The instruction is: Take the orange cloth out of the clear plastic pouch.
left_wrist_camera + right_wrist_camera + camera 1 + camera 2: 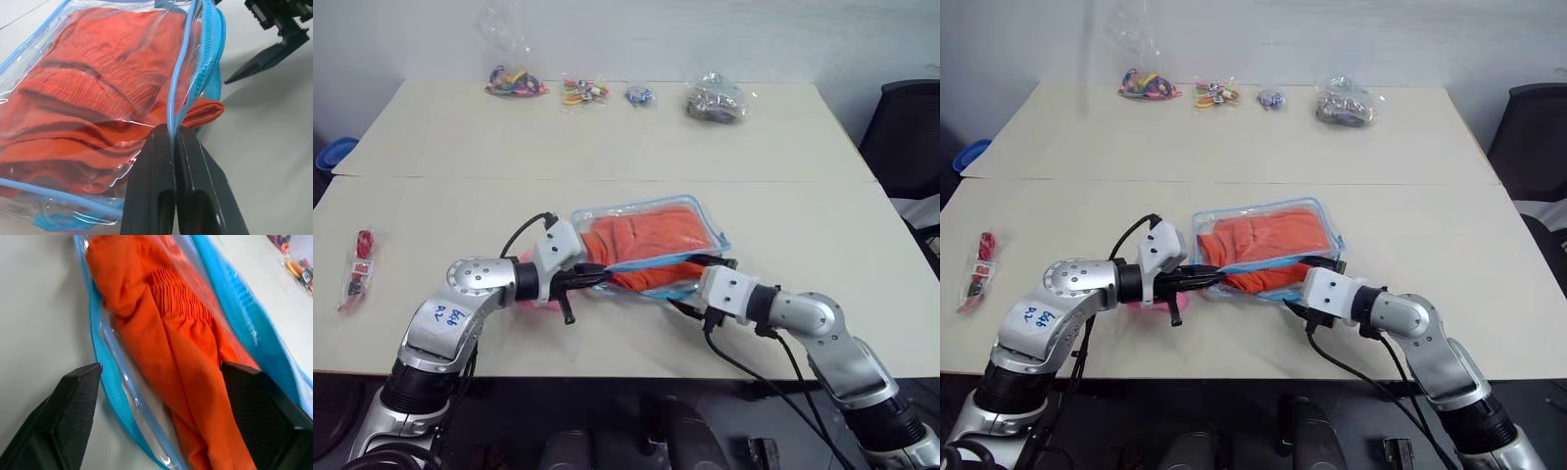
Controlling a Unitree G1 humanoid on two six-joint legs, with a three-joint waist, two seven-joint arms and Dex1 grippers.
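Observation:
The pouch's lower zipper edge is between my right gripper's fingers with the orange cloth, so next I move over inside the pouch's opening and pinch only the cloth's fold (188, 391).
The clear plastic pouch (708, 217) with light blue zipper edging lies in the middle of the near table, its mouth open toward me. The orange cloth (651, 240) fills it, and a fold pokes out of the mouth (208, 108). My left gripper (173, 129) is shut on the pouch's upper zipper edge and holds that flap up at the near left corner (597, 277). At the mouth's right side, my right gripper (160, 366) is open. One finger is on each side of the opening and the orange cloth lies between them, not pinched.
Several small clear bags of colourful trinkets (582, 91) line the far table edge, with a silvery bag (715, 100) at their right. A red packet (357, 269) lies at the near left. Something pink (533, 296) sits under my left wrist. A black chair (911, 137) stands at the right.

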